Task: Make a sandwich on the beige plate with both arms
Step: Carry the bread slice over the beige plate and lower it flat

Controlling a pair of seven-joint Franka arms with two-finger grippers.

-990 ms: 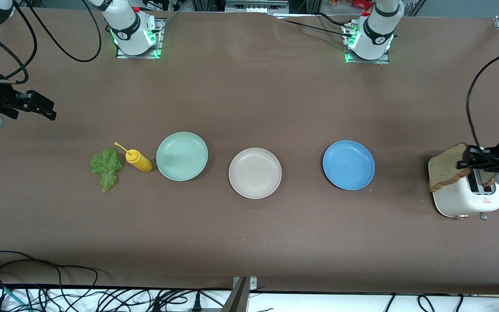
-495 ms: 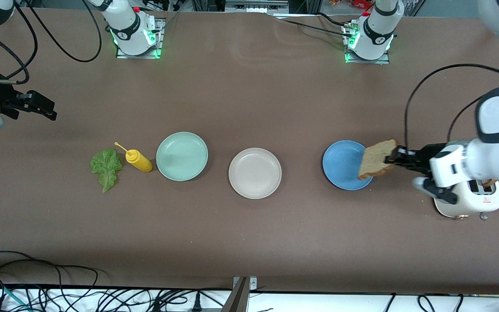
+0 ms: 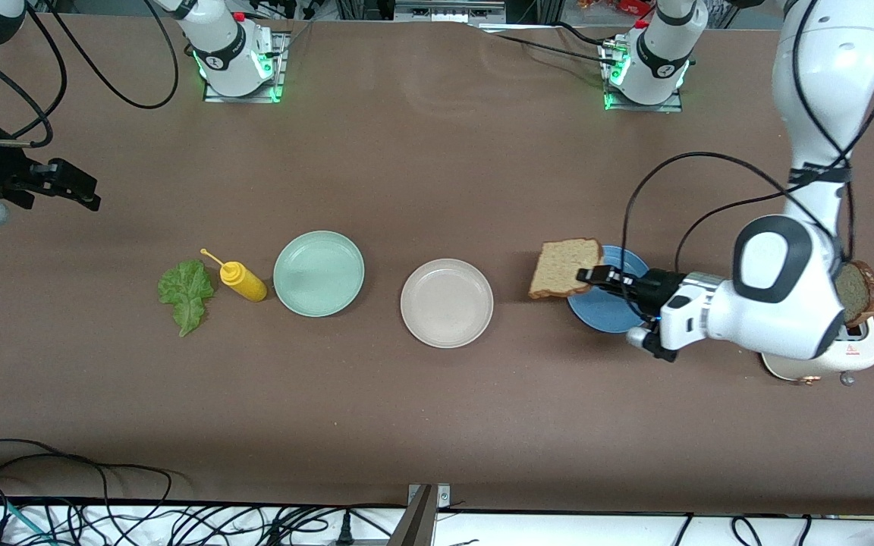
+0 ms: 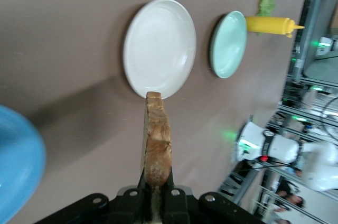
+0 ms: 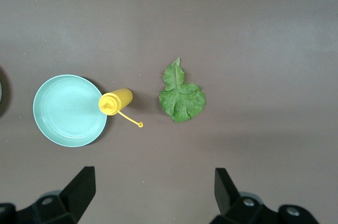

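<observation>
I should set the tan bread slice down flat with my left gripper on the bare middle of the beige plate (image 3: 453,304) (image 4: 160,48).
My left gripper (image 3: 590,274) is shut on a tan bread slice (image 3: 563,267) and holds it in the air over the blue plate's rim toward the beige plate (image 3: 447,303). In the left wrist view the slice (image 4: 157,138) shows edge-on between the fingers (image 4: 174,200), and the beige plate (image 4: 160,47) lies bare. A second bread slice (image 3: 859,292) stands in the white toaster (image 3: 816,362). The green lettuce leaf (image 3: 186,293) lies flat toward the right arm's end; it also shows in the right wrist view (image 5: 181,94). My right gripper (image 3: 82,194) waits open and empty (image 5: 153,184) over that table end.
A mint-green plate (image 3: 319,273) lies beside the beige plate, with a yellow mustard bottle (image 3: 243,281) on its side between it and the lettuce. The blue plate (image 3: 605,309) lies partly under my left hand. The toaster stands at the left arm's end. Cables run along the near table edge.
My left arm has carried the bread slice from the toaster, over the blue plate, toward the beige plate. A second slice now shows in the toaster. The right arm has not moved.
</observation>
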